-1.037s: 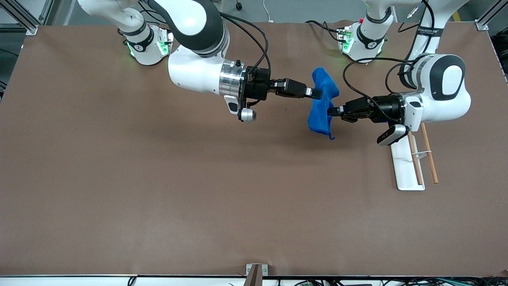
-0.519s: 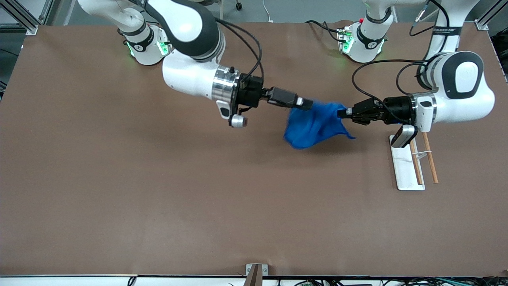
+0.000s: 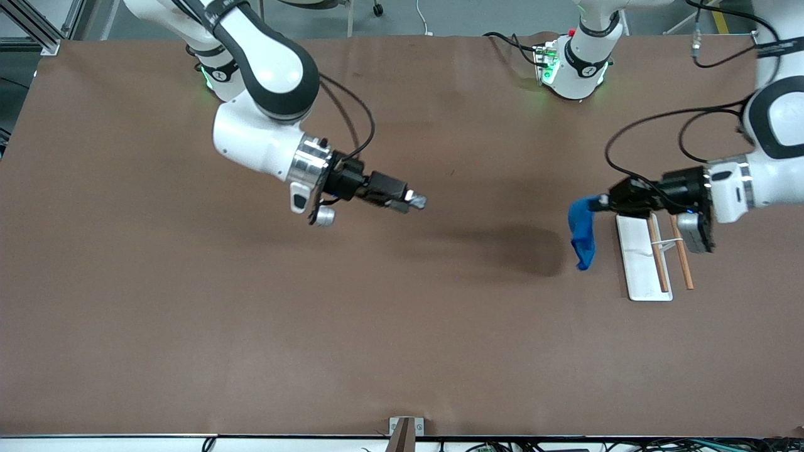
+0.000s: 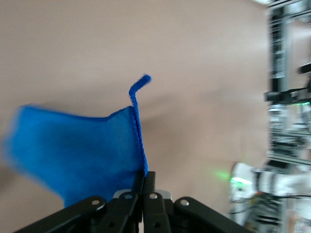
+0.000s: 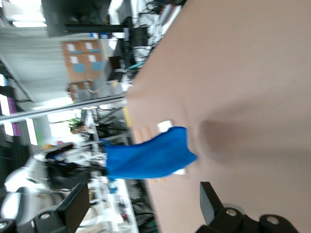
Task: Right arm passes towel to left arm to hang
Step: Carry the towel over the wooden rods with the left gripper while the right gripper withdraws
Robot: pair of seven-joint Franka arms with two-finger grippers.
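Observation:
The blue towel, now hanging just beside the tray, will be released by my left gripper, draped across both wooden rods of the white tray [image 3: 669,240].
The blue towel [image 3: 581,231] hangs in the air from my left gripper [image 3: 602,202], which is shut on its top edge just beside the white tray [image 3: 637,263] with two wooden rods [image 3: 657,254]. In the left wrist view the towel [image 4: 77,145] spreads out from the closed jaws, with its small loop [image 4: 138,87] sticking up at the corner. My right gripper [image 3: 416,202] is open and empty over the middle of the table. The right wrist view shows the towel [image 5: 146,156] farther off, held by the left gripper.
The white tray lies flat toward the left arm's end of the table. Both arm bases [image 3: 568,59] stand along the table's edge farthest from the front camera. The table is a bare brown mat [image 3: 251,326].
My right gripper has let go of the towel, opened and pulled back toward its own end. My left gripper has carried the towel toward the white tray; it now hangs down narrow.

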